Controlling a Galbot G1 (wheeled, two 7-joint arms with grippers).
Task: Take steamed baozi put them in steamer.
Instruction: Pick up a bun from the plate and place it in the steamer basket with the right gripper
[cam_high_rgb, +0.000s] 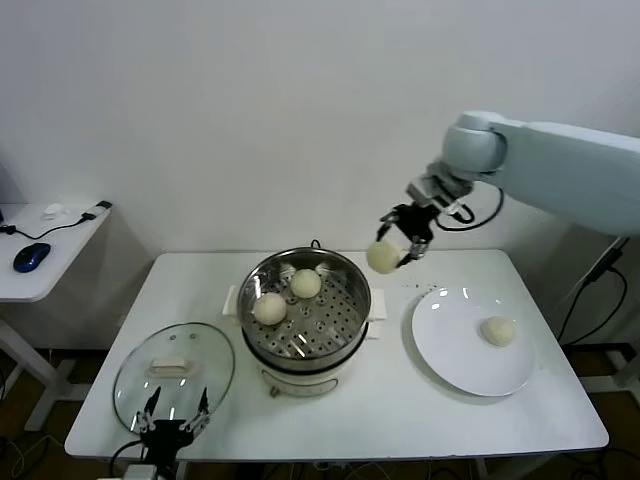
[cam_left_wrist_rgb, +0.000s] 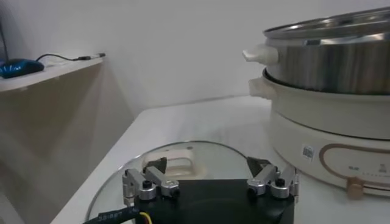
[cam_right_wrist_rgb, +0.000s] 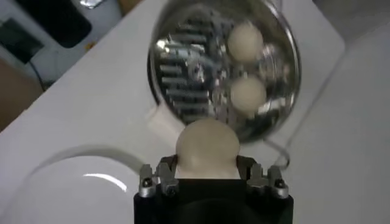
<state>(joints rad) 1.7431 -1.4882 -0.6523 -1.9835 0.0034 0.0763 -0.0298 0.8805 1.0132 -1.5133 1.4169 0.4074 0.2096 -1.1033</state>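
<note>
The robot's right gripper needs to put the baozi down on the bare front part of the steamer's perforated tray (cam_high_rgb: 300, 340) (cam_right_wrist_rgb: 186, 72). The baozi is now held in the air beside the steamer.
My right gripper (cam_high_rgb: 393, 250) is shut on a cream-white baozi (cam_high_rgb: 382, 257) and holds it in the air just right of the steamer (cam_high_rgb: 305, 312), above the table. In the right wrist view the held baozi (cam_right_wrist_rgb: 207, 146) sits between the fingers, with the steamer (cam_right_wrist_rgb: 177, 91) beyond it. Two baozi (cam_high_rgb: 269, 308) (cam_high_rgb: 305, 283) lie on the steamer's perforated tray. One more baozi (cam_high_rgb: 498, 331) lies on the white plate (cam_high_rgb: 450, 355) at the right. My left gripper (cam_high_rgb: 173, 413) is open and empty at the front left edge, over the glass lid (cam_high_rgb: 140, 375).
The round glass lid (cam_left_wrist_rgb: 201, 159) lies flat on the table left of the steamer (cam_left_wrist_rgb: 329, 91). A side table (cam_high_rgb: 45, 250) with a blue mouse (cam_high_rgb: 31, 256) stands at far left. A cable runs along the right table edge.
</note>
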